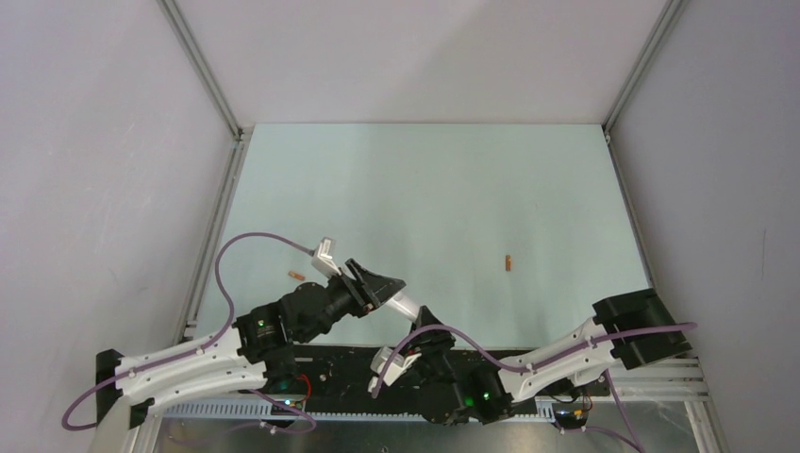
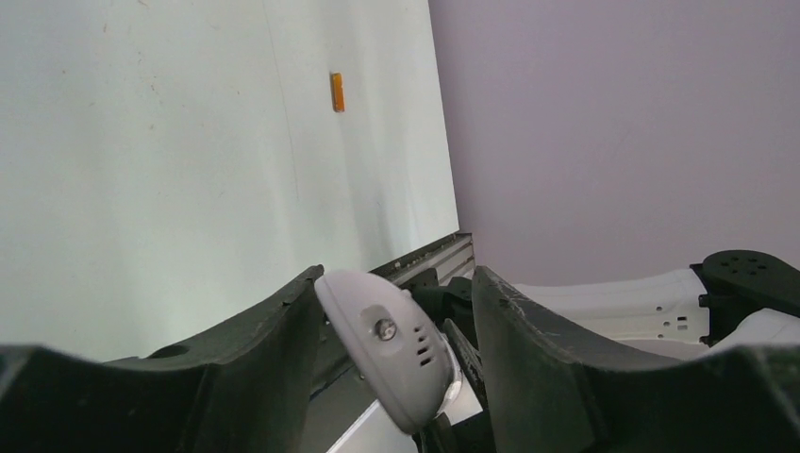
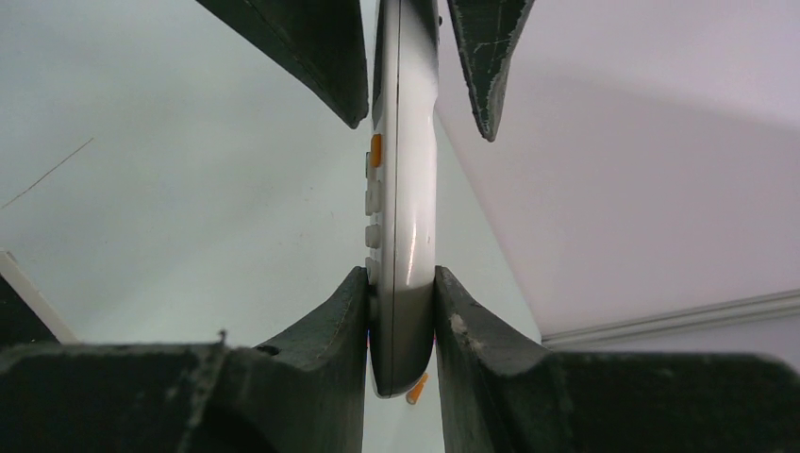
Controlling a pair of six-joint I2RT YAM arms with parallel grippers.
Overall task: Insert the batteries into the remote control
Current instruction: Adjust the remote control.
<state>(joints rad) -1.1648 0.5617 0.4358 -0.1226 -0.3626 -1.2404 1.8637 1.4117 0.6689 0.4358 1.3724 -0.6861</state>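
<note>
The robot's right gripper pinches the button and back sides of the remote control, so the left gripper will hold the remote control's far end while the right gripper takes the remote control's side edges (image 3: 409, 326).
The white remote control (image 3: 406, 189) is seen edge-on, its lower end clamped between the pads of my right gripper (image 3: 399, 276), which is shut on it. The remote's far end (image 2: 391, 344) lies tilted between the fingers of my left gripper (image 2: 398, 276). It touches the left finger (image 2: 274, 330), and a narrow gap shows at the right finger (image 2: 528, 340). From above, the two grippers meet at the remote (image 1: 404, 304) near the table's front edge. One orange battery (image 1: 509, 263) lies at mid-table. Another battery (image 1: 295, 276) lies just behind the left arm.
The table's metal frame rail (image 2: 429, 255) and the black base plate (image 1: 358, 363) run along the near edge. Purple cables (image 1: 250, 241) loop beside the left arm. Grey walls close in on both sides.
</note>
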